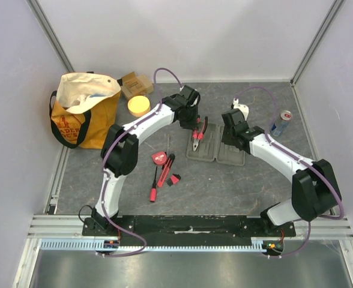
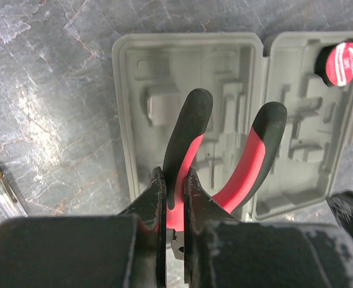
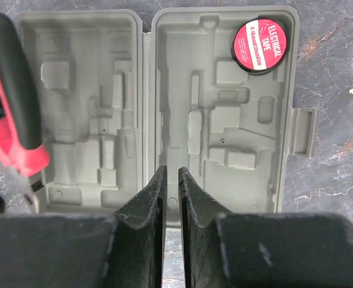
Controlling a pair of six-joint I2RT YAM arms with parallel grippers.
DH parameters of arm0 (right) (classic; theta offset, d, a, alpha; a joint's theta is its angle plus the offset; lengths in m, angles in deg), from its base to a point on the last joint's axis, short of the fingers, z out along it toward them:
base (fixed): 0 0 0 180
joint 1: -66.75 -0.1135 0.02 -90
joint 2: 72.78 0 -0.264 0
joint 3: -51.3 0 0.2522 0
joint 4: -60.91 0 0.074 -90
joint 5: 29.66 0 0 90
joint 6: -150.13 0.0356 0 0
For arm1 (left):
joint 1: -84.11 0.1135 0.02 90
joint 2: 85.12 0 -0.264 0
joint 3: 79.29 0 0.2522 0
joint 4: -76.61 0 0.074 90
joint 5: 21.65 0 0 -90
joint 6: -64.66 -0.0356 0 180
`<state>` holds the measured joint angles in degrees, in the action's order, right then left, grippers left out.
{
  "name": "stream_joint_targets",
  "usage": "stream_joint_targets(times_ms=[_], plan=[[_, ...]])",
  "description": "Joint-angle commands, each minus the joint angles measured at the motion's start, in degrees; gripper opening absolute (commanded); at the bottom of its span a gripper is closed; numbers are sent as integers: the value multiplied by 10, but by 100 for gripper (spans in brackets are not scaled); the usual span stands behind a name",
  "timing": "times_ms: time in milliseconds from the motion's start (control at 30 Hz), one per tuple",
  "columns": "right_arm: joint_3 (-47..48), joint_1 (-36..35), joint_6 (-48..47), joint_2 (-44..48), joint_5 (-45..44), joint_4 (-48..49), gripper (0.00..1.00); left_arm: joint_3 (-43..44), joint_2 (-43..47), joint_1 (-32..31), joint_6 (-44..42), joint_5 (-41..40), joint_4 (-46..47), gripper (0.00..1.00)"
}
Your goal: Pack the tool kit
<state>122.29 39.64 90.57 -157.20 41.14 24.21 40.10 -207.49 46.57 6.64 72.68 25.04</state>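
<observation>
The pliers slant, one handle over the case's hinge; next my left gripper lays them down, regrips, then straightens them inside the pliers' compartment [image 2: 161, 105].
The grey-green tool case [image 1: 211, 153] lies open and flat mid-table, its moulded slots facing up; it also shows in the left wrist view [image 2: 140, 78] and the right wrist view [image 3: 92, 60]. My left gripper [image 1: 196, 127] [image 2: 175, 174] is shut on one handle of the red-and-black pliers [image 2: 191, 132] and holds them above the case's left half. A red electrical tape roll [image 3: 259, 38] sits in a corner slot of the right half. My right gripper [image 1: 229, 135] [image 3: 171, 171] is shut and empty over the right half's near edge.
A red tape measure [image 1: 159, 158], a red knife [image 1: 166, 170], a small red-and-black piece [image 1: 174, 179] and a red-and-black screwdriver [image 1: 153, 186] lie left of the case. The orange tote bag [image 1: 80, 117], cardboard box [image 1: 134, 84], yellow disc [image 1: 138, 105] and a can [image 1: 280, 123] stand at the back.
</observation>
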Motion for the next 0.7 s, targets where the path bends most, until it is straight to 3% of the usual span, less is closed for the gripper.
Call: stream_joint_targets(times_ms=[0, 667], plan=[[-7, 10, 1, 22, 14, 12, 19, 64, -32, -15, 30, -37, -7, 2], [-8, 45, -20, 8, 49, 17, 20, 129, -104, -32, 51, -144, -85, 2]])
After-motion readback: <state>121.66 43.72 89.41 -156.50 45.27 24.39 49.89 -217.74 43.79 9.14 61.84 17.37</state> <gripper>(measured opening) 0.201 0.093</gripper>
